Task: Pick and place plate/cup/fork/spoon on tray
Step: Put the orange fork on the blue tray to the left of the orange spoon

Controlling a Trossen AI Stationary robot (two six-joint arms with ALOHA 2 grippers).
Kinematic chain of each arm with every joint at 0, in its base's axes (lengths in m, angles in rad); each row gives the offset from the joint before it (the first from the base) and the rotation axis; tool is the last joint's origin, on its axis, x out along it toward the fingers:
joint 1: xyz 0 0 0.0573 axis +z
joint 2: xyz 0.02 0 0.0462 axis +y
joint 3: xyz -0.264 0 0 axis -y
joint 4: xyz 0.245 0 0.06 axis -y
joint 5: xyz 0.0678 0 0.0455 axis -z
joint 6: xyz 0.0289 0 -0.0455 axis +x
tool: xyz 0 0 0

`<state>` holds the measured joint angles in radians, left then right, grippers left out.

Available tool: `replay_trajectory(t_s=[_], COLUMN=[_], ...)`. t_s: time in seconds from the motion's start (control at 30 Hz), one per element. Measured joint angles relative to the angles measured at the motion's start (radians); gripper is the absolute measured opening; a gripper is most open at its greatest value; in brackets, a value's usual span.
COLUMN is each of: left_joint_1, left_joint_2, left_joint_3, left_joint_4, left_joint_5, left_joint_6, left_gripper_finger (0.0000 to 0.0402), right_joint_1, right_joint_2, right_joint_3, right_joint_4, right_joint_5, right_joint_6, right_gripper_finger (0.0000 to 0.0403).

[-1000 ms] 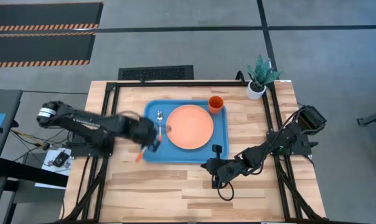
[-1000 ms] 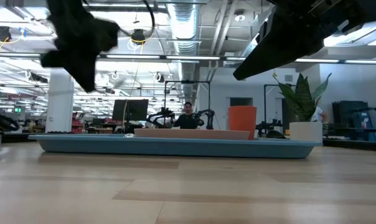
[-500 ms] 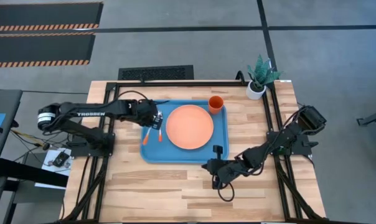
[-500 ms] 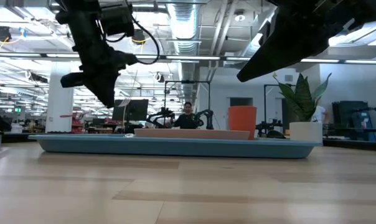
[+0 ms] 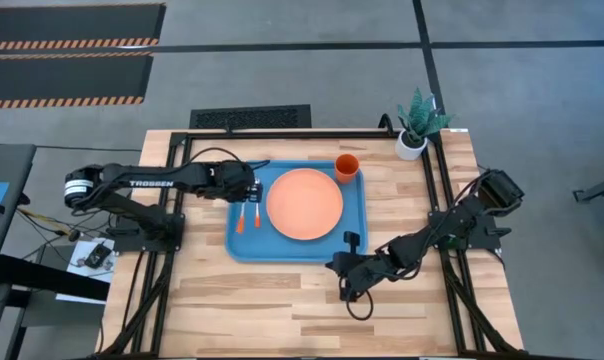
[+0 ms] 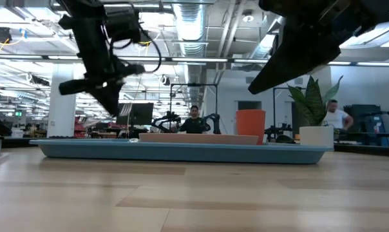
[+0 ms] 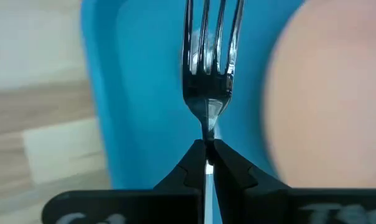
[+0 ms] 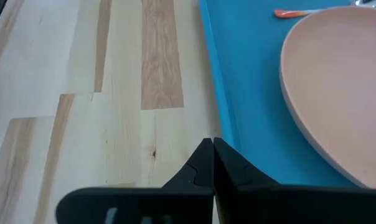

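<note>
I need to use my left gripper to put the fork down on the tray's bottom (image 5: 244, 208) (image 7: 160, 146) between the spoon and the tray's side rim. The fork is now held over the blue tray.
The blue tray (image 5: 354, 238) holds the salmon plate (image 5: 304, 203) and, at its far right corner, the orange cup (image 5: 347, 166). The spoon lies on the tray floor left of the plate, with its orange handle (image 5: 257, 215) showing. My left gripper (image 5: 249, 192) is over the tray's left strip, shut on the fork (image 7: 206, 62). The low view shows this gripper (image 6: 109, 106) well above the tray rim (image 6: 181, 152). My right gripper (image 5: 336, 266) is shut on nothing, over the wood just near of the tray's near edge. My left gripper pinches the fork's metal neck (image 7: 207, 134), just behind the tined head, between its two fingertips. The fingers slant down from the table's left. The tines stick out past the fingertips, and the orange handle (image 5: 240, 222) points toward the near edge. The fork hangs over the tray's left strip.
A white pot with a green plant (image 5: 414, 128) stands at the table's far right corner. Bare wood runs along the near edge and to the left and right of the tray. In the low view people show in the room behind the table.
My left gripper has carried the fork from the tray's near left corner toward the far edge, along the tray's left side, rolling as it went. The fork's handle now lies beside the spoon's. For the last half second the gripper has stayed almost still.
</note>
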<state>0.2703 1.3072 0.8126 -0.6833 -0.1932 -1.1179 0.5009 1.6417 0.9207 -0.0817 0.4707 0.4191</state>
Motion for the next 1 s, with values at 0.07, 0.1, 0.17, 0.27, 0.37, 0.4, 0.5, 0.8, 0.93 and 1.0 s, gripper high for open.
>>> replay_trajectory(t_s=[0.07,0.1,0.17,0.27,0.37,0.4,0.5,0.8,0.93,1.0], left_joint_1=[0.004,0.007,0.015,0.014,0.017,0.020,0.044,0.080,0.084,0.088], left_joint_2=[0.011,0.019,0.035,0.059,0.080,0.094,0.128,0.198,0.216,0.218], left_joint_3=[-0.016,-0.020,-0.031,-0.035,-0.033,-0.033,-0.033,-0.033,-0.033,-0.033], left_joint_4=[-0.014,-0.008,0.001,0.000,0.009,0.013,0.030,0.095,0.103,0.095], left_joint_5=[-0.002,-0.004,0.004,0.013,0.008,0.002,0.007,0.053,0.059,0.057], left_joint_6=[-0.026,-0.040,-0.059,-0.069,-0.048,-0.041,-0.012,0.006,0.003,-0.002], left_gripper_finger=[0.0000,0.0000,0.0000,0.0003,0.0010,0.0010,0.0010,0.0009,0.0009,0.0009], right_joint_1=[-0.006,-0.006,-0.007,-0.007,-0.007,-0.007,-0.007,-0.007,-0.007,-0.006], right_joint_2=[0.000,0.000,0.000,0.000,0.000,0.000,0.000,0.000,0.000,0.000], right_joint_3=[0.000,0.000,0.000,0.000,0.000,0.000,0.000,0.000,0.000,0.000], right_joint_4=[-0.016,-0.024,-0.037,-0.038,-0.033,-0.030,-0.020,-0.018,-0.022,-0.023], right_joint_5=[-0.002,-0.002,-0.002,-0.002,-0.001,-0.001,0.000,0.001,0.001,0.001], right_joint_6=[0.010,0.010,0.011,0.011,0.011,0.011,0.010,0.010,0.010,0.011], right_gripper_finger=[0.0012,0.0012,0.0012,0.0012,0.0012,0.0012,0.0012,0.0011,0.0011,0.0011])
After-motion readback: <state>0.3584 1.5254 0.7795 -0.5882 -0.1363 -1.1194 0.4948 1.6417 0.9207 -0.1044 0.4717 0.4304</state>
